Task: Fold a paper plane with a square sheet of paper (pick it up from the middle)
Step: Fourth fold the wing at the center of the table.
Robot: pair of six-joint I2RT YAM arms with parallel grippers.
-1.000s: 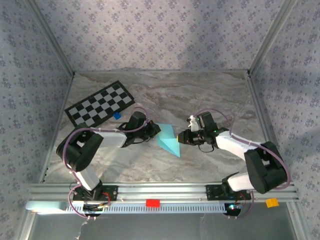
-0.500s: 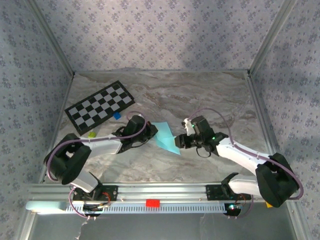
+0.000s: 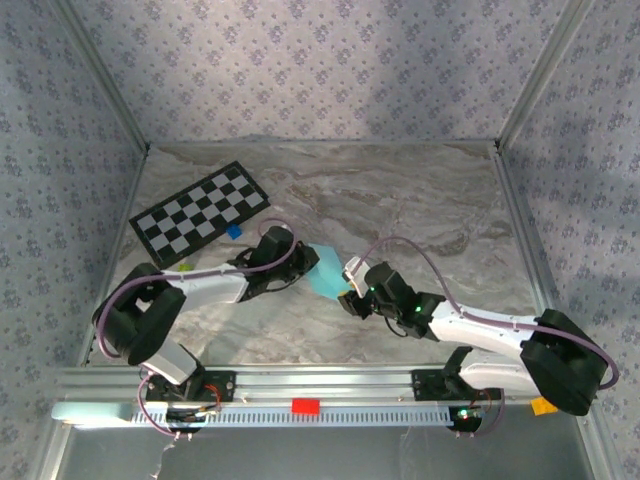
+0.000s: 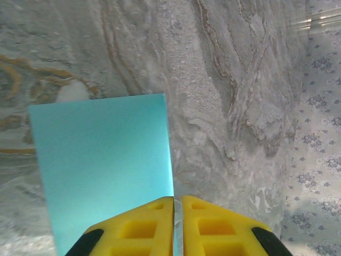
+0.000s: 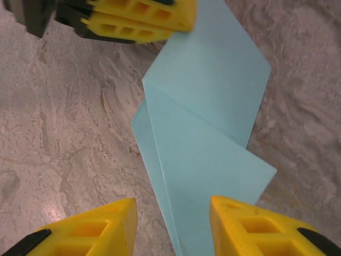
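Observation:
Next, I straighten the flap with my right gripper, as the flap's corner sticks out past the side of the paper, and pinch the flap's long edge (image 5: 173,229) at the near end of the paper.
The light sky-blue sheet of paper (image 3: 324,270) is partly folded, with one flap lying over another along a slanted crease (image 5: 213,112). My left gripper (image 3: 302,262) is shut on its left edge, and the sheet's thin edge runs between the nearly touching yellow fingers (image 4: 177,201). Those same fingers show at the paper's far corner in the right wrist view (image 5: 139,17). My right gripper (image 3: 351,296) is open at the paper's near end. Its two yellow fingertips stand apart on either side of the folded paper (image 5: 170,207), not closed on it.
A black-and-white checkerboard card (image 3: 200,212) lies at the back left, with a tiny dark-blue block (image 3: 234,231) by its near corner. A small yellow-green item (image 3: 183,267) sits beside the left arm. The aluminium rail (image 3: 320,383) runs along the near edge, and patterned walls enclose the marble table.
My right arm has moved left and toward the near edge, bringing its opened jaws over the paper's near end. The paper has shifted slightly left, and the left arm has risen slightly while still gripping it.

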